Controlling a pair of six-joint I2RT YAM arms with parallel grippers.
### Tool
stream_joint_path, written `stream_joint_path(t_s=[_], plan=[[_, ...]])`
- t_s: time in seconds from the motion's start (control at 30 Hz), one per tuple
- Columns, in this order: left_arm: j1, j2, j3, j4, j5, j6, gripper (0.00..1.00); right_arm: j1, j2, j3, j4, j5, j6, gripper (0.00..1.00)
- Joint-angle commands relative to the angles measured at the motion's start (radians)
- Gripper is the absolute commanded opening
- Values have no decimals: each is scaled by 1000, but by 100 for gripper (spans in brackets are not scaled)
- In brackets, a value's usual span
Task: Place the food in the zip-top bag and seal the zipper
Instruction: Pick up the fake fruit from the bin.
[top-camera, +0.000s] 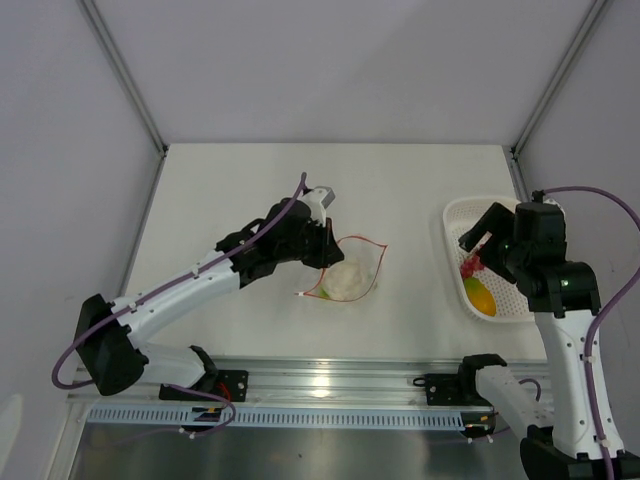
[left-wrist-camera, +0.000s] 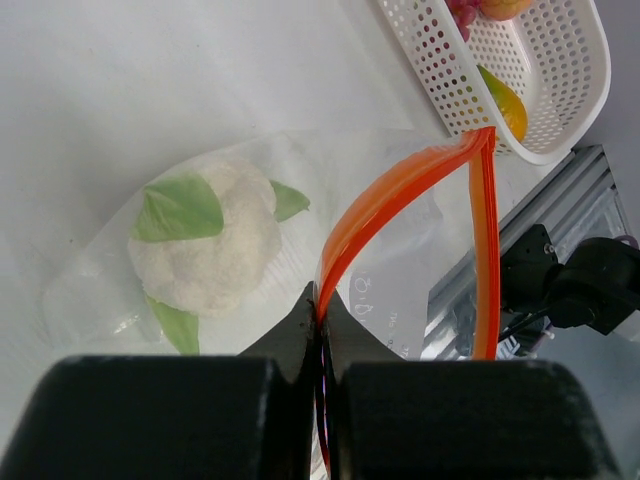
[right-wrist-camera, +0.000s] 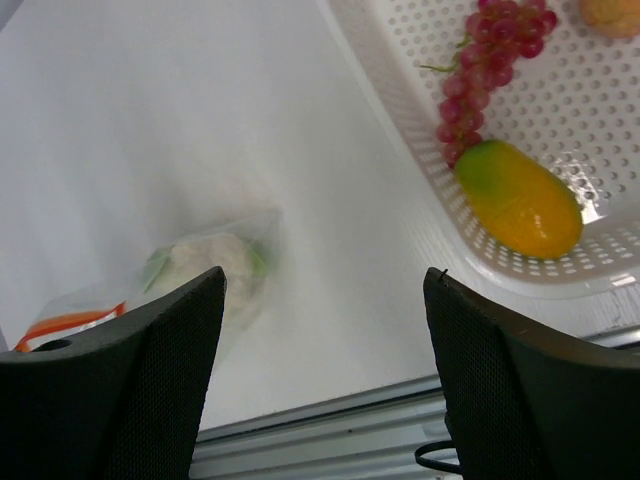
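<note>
Next, I move my right gripper down around the middle of the red grape cluster (top-camera: 473, 262) (right-wrist-camera: 467, 95) beside the mango in the white basket and close it there.
The clear zip-top bag (top-camera: 350, 270) lies at table centre with a white-green cauliflower piece (top-camera: 347, 279) inside; both also show in the left wrist view, the bag (left-wrist-camera: 400, 250) and the cauliflower (left-wrist-camera: 210, 245). My left gripper (left-wrist-camera: 322, 310) is shut on the red-orange zipper strip (left-wrist-camera: 375, 205), holding the mouth up and open. My right gripper (right-wrist-camera: 325, 290) is open and empty, hovering above the left rim of the white basket (top-camera: 455, 222). In the basket lie a red grape cluster (right-wrist-camera: 485, 70), a yellow-green mango (right-wrist-camera: 518, 200) and an orange fruit (right-wrist-camera: 612, 14).
The white perforated basket (right-wrist-camera: 400, 130) stands at the right edge of the table. An aluminium rail (top-camera: 330, 380) runs along the near edge. Grey walls enclose the table at the back and sides.
</note>
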Motion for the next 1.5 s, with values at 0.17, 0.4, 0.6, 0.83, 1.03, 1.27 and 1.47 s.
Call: stream_joint_path(t_s=[0.17, 0.4, 0.6, 0.83, 1.03, 1.27, 1.47], plan=[[36, -48, 28, 24, 31, 34, 1, -240, 23, -110, 17, -1, -44, 82], [43, -40, 27, 16, 25, 43, 0, -492, 51, -233, 103, -97, -93, 82], [44, -25, 26, 29, 42, 42, 1, -503, 107, -279, 191, -66, -83, 81], [44, -7, 44, 21, 46, 51, 0, -506, 182, -328, 287, -155, -76, 81], [47, -11, 28, 48, 49, 42, 0, -503, 271, -355, 356, -178, -86, 81], [53, -8, 12, 64, 68, 42, 1, -486, 354, -379, 419, -149, -72, 82], [61, -11, -5, 98, 92, 34, 1, -444, 425, -385, 497, -106, -49, 82]])
